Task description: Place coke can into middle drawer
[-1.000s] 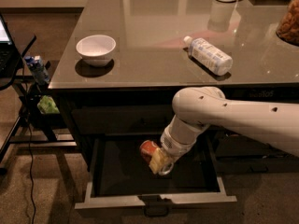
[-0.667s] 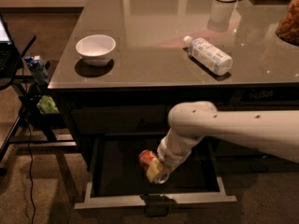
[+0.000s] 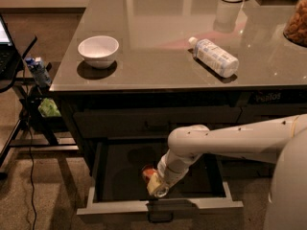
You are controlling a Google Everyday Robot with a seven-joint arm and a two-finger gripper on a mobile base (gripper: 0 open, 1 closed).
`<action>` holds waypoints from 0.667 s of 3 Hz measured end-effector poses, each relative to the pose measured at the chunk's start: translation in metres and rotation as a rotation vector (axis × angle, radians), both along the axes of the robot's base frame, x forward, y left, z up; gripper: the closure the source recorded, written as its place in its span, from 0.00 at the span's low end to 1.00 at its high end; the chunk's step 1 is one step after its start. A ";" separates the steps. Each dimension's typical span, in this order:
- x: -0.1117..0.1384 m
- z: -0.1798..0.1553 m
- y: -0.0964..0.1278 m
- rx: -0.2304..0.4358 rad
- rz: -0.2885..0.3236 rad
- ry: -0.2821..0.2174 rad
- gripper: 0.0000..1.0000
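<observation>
The coke can, now still held well above the bottom of the open drawer, will be let go by my gripper on the drawer's dark bottom [image 3: 143, 176], close behind the light grey front panel.
The middle drawer [image 3: 120, 174] is pulled open below the tabletop, with a dark floor and a light grey front panel [image 3: 158, 207]. The coke can [image 3: 148, 172] shows as a small red-orange shape held well above the drawer's floor, near the drawer's front, mostly hidden by the arm. My gripper [image 3: 157, 186] reaches down toward the drawer from the right and sits at the can, still well above the drawer floor.
A white bowl [image 3: 98, 50] and a lying clear plastic bottle [image 3: 214, 56] are on the glass tabletop [image 3: 158, 23]. The shut upper drawer [image 3: 153, 121] is just above the arm. A side stand with a cable is at the left [image 3: 29, 99].
The arm has moved the can lower and toward the drawer's front, over the open drawer.
</observation>
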State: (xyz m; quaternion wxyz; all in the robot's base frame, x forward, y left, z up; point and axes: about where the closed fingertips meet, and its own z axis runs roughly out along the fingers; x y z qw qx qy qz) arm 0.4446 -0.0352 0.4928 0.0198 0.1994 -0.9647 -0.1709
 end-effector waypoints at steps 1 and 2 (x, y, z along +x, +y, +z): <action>0.010 -0.028 0.007 0.011 -0.012 0.000 1.00; 0.023 -0.052 0.015 0.023 -0.014 -0.004 1.00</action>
